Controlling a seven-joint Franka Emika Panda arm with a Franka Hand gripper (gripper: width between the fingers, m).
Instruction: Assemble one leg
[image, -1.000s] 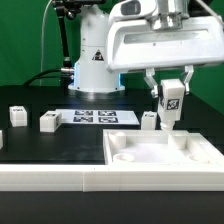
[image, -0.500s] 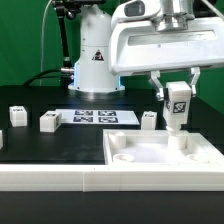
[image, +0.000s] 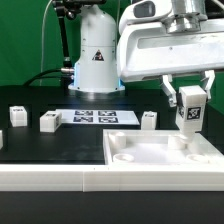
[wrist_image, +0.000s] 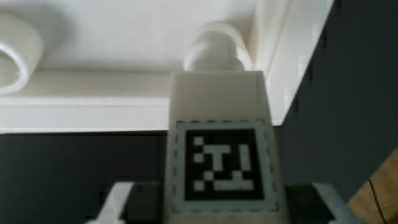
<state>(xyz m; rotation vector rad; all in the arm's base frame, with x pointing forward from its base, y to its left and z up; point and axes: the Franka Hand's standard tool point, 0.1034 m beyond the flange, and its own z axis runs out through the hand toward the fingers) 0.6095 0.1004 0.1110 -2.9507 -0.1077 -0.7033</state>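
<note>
The leg, now held upright above the tray, will be set free by my gripper upright in the white tray's front corner socket (image: 195, 157) (wrist_image: 217, 47), just below the held leg.
My gripper (image: 190, 112) is shut on a leg (image: 190, 110), a small white post with a black-and-white tag, held upright above the near right corner of the large white tray (image: 140, 158). In the wrist view the leg (wrist_image: 221, 140) fills the middle between my fingers (wrist_image: 125, 200), its far end over a rounded corner socket (wrist_image: 217, 45) of the tray (wrist_image: 107, 100). Four more legs stand on the black table: one at the exterior view's left edge (image: 16, 115), two beside it (image: 49, 121), one behind the tray (image: 149, 119).
The marker board (image: 98, 117) lies flat on the table behind the tray. The robot's white base (image: 96, 55) stands at the back. A white wall (image: 50, 178) runs along the table's front edge.
My gripper has carried the leg toward the exterior view's right and front, to over the tray's near right corner.
</note>
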